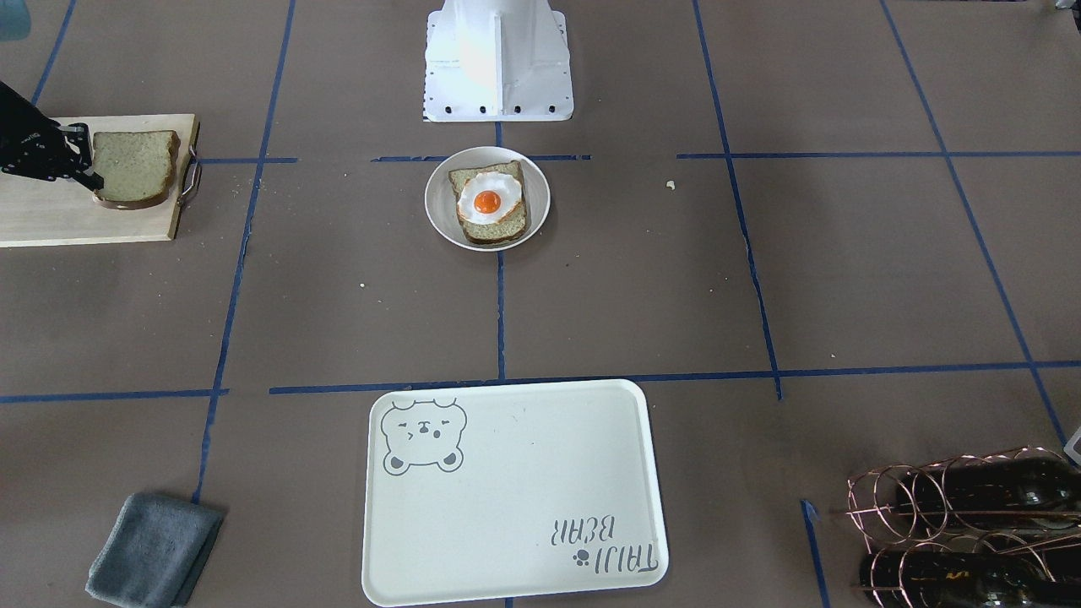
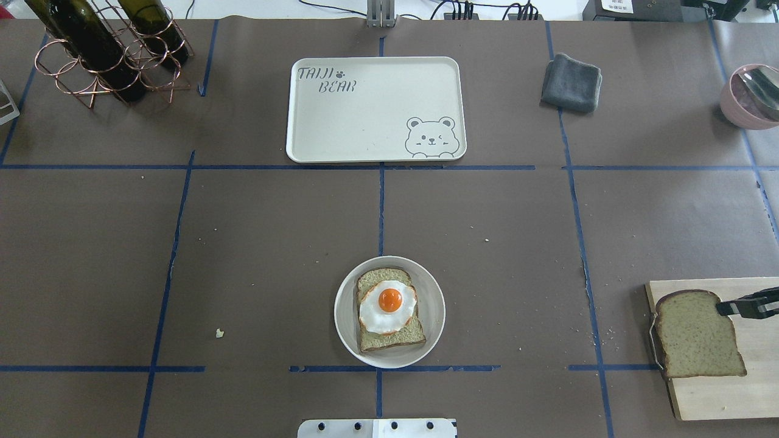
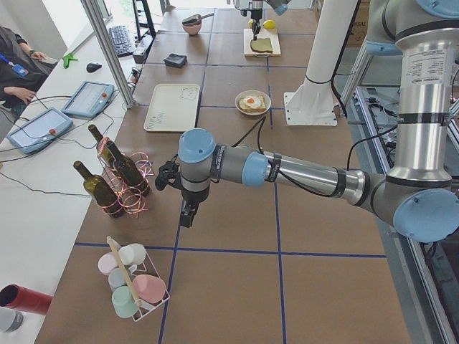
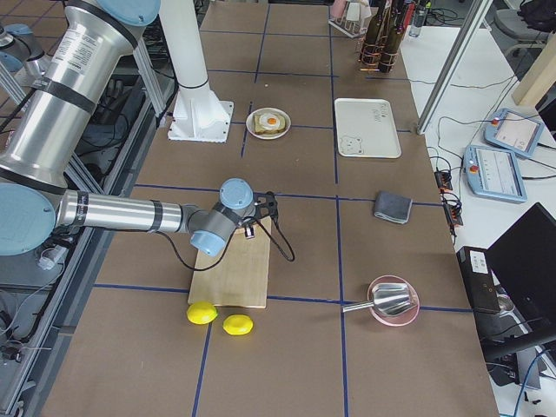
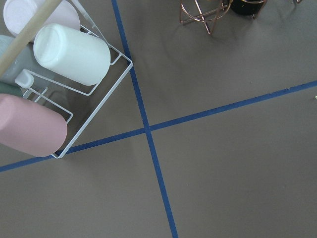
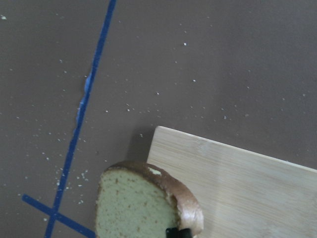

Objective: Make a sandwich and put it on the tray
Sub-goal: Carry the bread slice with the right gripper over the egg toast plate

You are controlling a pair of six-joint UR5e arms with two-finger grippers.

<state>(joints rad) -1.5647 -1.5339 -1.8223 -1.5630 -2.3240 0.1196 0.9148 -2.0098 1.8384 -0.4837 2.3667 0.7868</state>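
Observation:
The second bread slice will leave my right gripper atop the fried egg (image 1: 491, 187) on the round white plate.
A round white plate (image 2: 436, 292) near the robot's base holds one bread slice (image 2: 389, 342) with the fried egg (image 2: 387, 304) on top; both also show in the front view, bread (image 1: 500, 233) and egg (image 1: 488, 201). The second bread slice (image 2: 694, 334) is over the wooden cutting board (image 2: 730, 392), close to its handle edge. My right gripper (image 2: 727, 307) is shut on that slice's edge, and the slice shows in the right wrist view (image 6: 133, 208). The bear tray (image 2: 365, 115) lies empty at the far side. My left gripper (image 3: 188, 213) hangs over bare table far left; it is fully open.
A folded grey cloth (image 2: 571, 82) lies right of the tray. A copper rack with wine bottles (image 2: 103, 52) stands far left. A pink bowl with a metal scoop (image 2: 751, 94) is far right. A wire rack of cups (image 5: 49, 74) is beside the left wrist. Two lemons (image 4: 217, 317) lie beyond the board.

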